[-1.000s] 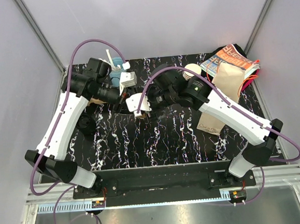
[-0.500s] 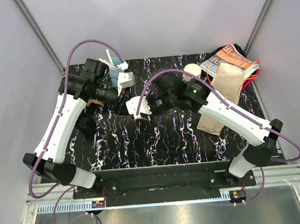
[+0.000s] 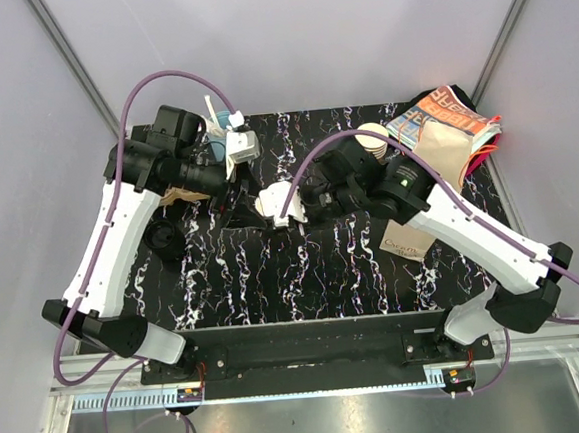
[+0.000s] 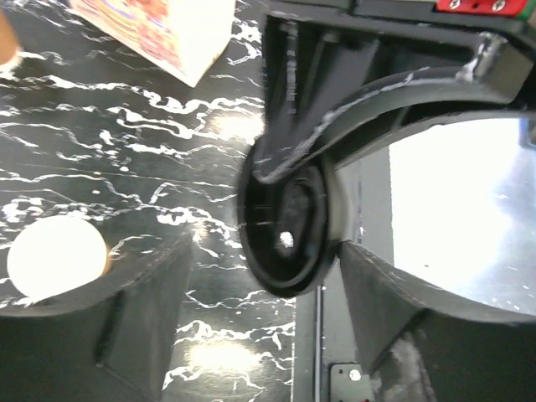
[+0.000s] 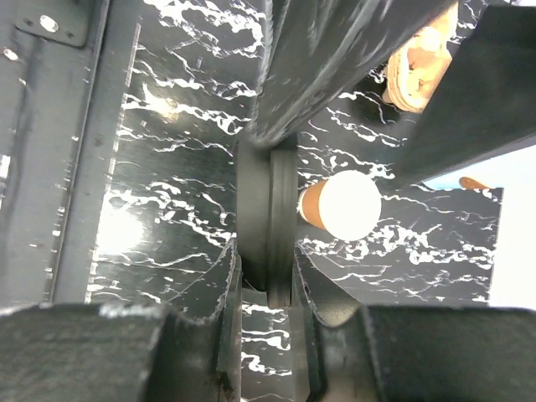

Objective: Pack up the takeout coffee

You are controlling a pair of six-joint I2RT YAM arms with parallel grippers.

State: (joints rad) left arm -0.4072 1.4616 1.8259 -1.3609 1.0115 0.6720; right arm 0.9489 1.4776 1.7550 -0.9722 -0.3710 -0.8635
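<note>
Next, I take the lid's rim (image 4: 289, 283) with my left gripper, as the black lid stands on edge in my right gripper, before my right gripper grips it from another side.
The takeout coffee, a small brown cup (image 5: 339, 203) with a white inside, stands open-topped on the black marbled table and shows as a white disc (image 4: 54, 255) in the left wrist view. Above the table my right gripper (image 5: 266, 268) is shut on a round black lid (image 5: 280, 213), seen edge-on. The same lid (image 4: 285, 226) faces the left wrist camera. My left gripper (image 4: 264, 276) is open, one finger on each side of the lid with a gap to both. From above the two grippers meet at mid-table: left gripper (image 3: 236, 193), right gripper (image 3: 269, 206).
A brown paper bag (image 3: 438, 160) lies at the right on a colourful printed pack (image 3: 447, 112). A stack of nested cups (image 3: 372, 138) stands behind the right arm. A light-blue cup with white utensils (image 3: 224, 126) is at the back left, a second black lid (image 3: 165, 241) lower left.
My right gripper has shut on the black lid and my left gripper has opened, letting go of it. The left arm has drawn back slightly to the left.
</note>
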